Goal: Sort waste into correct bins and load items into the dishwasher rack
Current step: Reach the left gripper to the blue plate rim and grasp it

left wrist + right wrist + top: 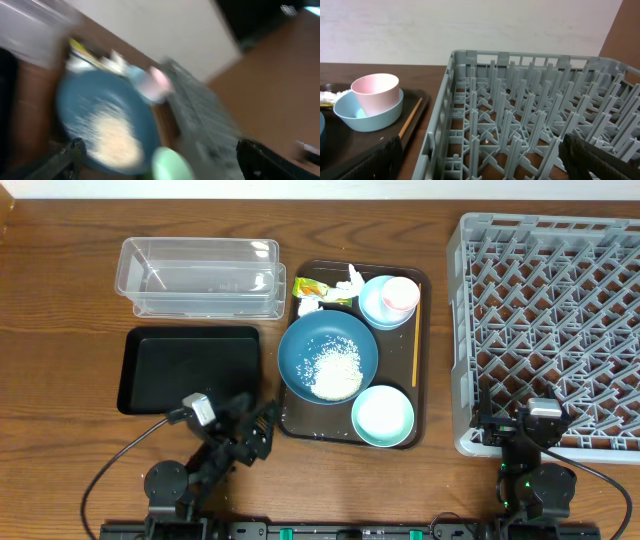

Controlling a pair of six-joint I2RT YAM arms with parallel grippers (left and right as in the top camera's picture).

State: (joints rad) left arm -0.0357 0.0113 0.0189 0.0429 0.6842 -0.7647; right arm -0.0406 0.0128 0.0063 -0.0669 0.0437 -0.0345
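The dark blue bowl is next for my left gripper, which should move there and close on the bowl's rim (377, 358) (153, 125), on the side facing the orange stick.
On the brown tray, the dark blue bowl (300, 350) holds the rice heap (335, 368). The mint-green bowl (382, 416) sits in front of it. The pink cup (402, 293) stands in the small light blue bowl (372, 302). The orange stick (416, 345) lies along the tray's right side. Tissue (352, 280) and the wrapper (312, 288) lie at the back. The left gripper (255, 430) is open and empty, just left of the tray's front corner; its blurred wrist view shows the blue bowl (85, 107). The right gripper (480, 157) is open and empty at the rack's (520, 125) front left corner.
The clear tub (200, 275) stands at the back left and the black tray (190, 368) in front of it. The brown serving tray (424, 380) lies in the middle. The grey rack (560, 330) fills the right side. Cables trail near the front edge.
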